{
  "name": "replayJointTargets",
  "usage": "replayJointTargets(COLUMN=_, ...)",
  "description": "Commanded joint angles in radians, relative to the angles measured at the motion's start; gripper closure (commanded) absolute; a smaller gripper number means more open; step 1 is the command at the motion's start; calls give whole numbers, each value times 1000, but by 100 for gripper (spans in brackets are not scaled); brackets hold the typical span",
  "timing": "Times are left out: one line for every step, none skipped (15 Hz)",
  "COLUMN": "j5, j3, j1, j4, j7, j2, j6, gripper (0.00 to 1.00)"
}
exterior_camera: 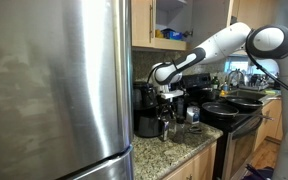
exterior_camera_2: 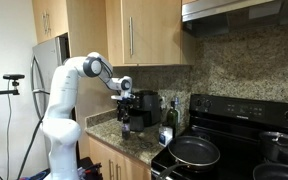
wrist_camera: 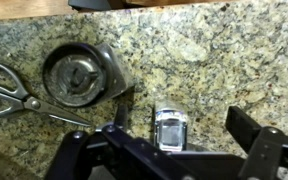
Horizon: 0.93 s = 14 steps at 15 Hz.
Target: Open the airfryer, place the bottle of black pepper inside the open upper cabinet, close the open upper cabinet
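The robot's gripper will next go to the black pepper bottle beside the scissors and close on the bottle's dark lid (exterior_camera: 180, 122) (wrist_camera: 75, 74).
In the wrist view the airfryer's silver and black drawer handle (wrist_camera: 169, 128) juts out over the granite counter (wrist_camera: 204, 50). My gripper (wrist_camera: 181, 118) hangs over it, open, with the jaws wide on either side and the handle nearer the left finger (wrist_camera: 119, 125). Neither finger touches it. In both exterior views the gripper (exterior_camera: 167, 95) (exterior_camera_2: 127, 100) hangs low over the counter beside the black airfryer (exterior_camera: 145, 118) (exterior_camera_2: 147, 105). I cannot tell whether its drawer is pulled out. The upper cabinet (exterior_camera: 170, 18) stands open above, with yellow items on its shelf.
Scissors (wrist_camera: 14, 98) and a clear jar with a dark lid (wrist_camera: 77, 74) lie on the counter left of the handle. A steel fridge (exterior_camera: 54, 85) fills one side. A black stove (exterior_camera_2: 224, 160) carries a frying pan (exterior_camera_2: 194, 151). A range hood (exterior_camera_2: 244, 12) hangs above.
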<state>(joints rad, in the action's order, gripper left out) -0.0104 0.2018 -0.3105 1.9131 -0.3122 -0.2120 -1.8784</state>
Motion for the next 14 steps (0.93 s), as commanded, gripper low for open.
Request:
replayJointTargets(j5=9, j3=27, j1=-2, j4=35, j7=-5, j2=158, j6=93, gripper=0)
replayJointTargets(j5=2, j3=31, j1=0, j4=40, j7=-23, j2=200, j6=100, gripper=0)
replayJointTargets(j5=0, j3=35, j1=3, j4=38, j7=-35, j2=227, j6=115, gripper=0)
replayJointTargets(j5=-4, j3=36, j1=9, j4=48, j7=-70, j2=267, j6=115, gripper=0)
replayJointTargets(j5=11, j3=36, j1=16, j4=54, j7=-82, j2=297, j6=119, gripper=0)
replayJointTargets(j5=33, j3=36, j1=21, j4=59, j7=-41, j2=315, j6=128, gripper=0)
replayJointTargets(j5=4, j3=47, j1=17, j4=12, j7=-63, j2=261, j6=123, gripper=0)
replayJointTargets(j5=10, j3=49, j1=21, j4=19, j7=-61, j2=285, j6=127, gripper=0)
replayJointTargets(j5=12, j3=49, j1=23, j4=27, j7=-61, j2=300, j6=127, gripper=0)
replayJointTargets(j5=-7, j3=42, j1=37, j4=35, j7=-107, j2=293, j6=101, gripper=0)
replayJointTargets(j5=-20, j3=38, j1=45, j4=49, j7=-150, j2=303, j6=72, gripper=0)
replayJointTargets(j5=-29, j3=35, j1=54, j4=75, j7=-205, j2=323, j6=36, gripper=0)
replayJointTargets(j5=-40, j3=35, j1=62, j4=91, j7=-249, j2=333, j6=13, gripper=0)
replayJointTargets(j5=-55, j3=36, j1=71, j4=110, j7=-300, j2=338, j6=-6, gripper=0)
